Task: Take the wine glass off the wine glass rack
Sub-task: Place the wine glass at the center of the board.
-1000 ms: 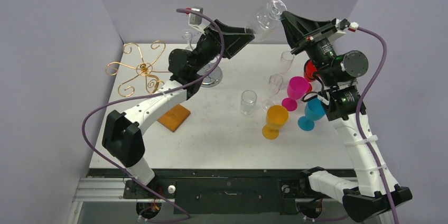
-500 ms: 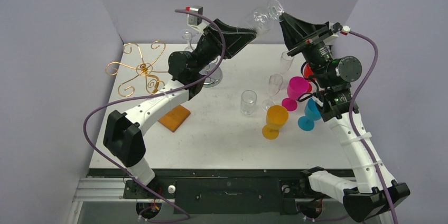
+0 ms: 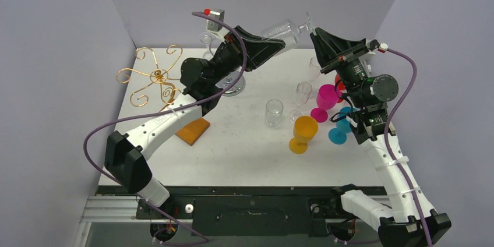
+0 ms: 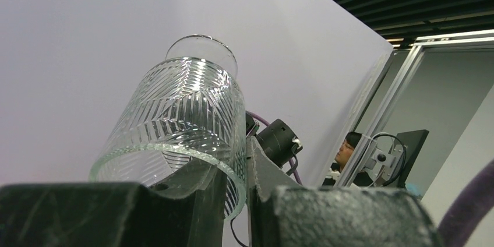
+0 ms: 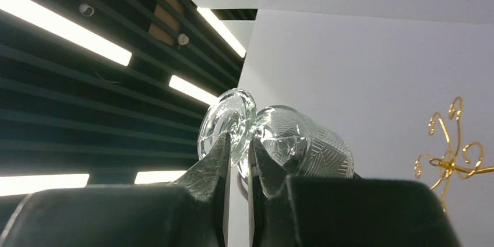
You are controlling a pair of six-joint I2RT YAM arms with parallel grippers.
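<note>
Next, the left gripper releases the clear wine glass on the white table (image 3: 268, 149) close beside the orange goblet's foot.
A clear cut-pattern wine glass (image 3: 283, 28) hangs sideways in the air above the table's far side, held between both arms. My left gripper (image 3: 274, 37) is shut on the wall of its bowl (image 4: 186, 113), one finger inside the rim and one outside. My right gripper (image 3: 313, 30) is shut on the edge of the round foot (image 5: 228, 122). The gold wire wine glass rack (image 3: 156, 76) stands at the far left, apart from the glass, and its curls (image 5: 451, 154) also appear in the right wrist view.
Clear glasses (image 3: 274, 112) (image 3: 302, 92) stand mid-table, with pink (image 3: 326, 100), orange (image 3: 303, 132), blue (image 3: 343, 124) and red (image 3: 339, 78) goblets under the right arm. An orange block (image 3: 193, 130) lies near the left arm. A chrome round base (image 3: 235, 85) sits behind that arm.
The left jaws have closed onto the glass's rim. The glass has tipped from slanted to nearly level, and the right gripper has shifted a little down and left with it.
</note>
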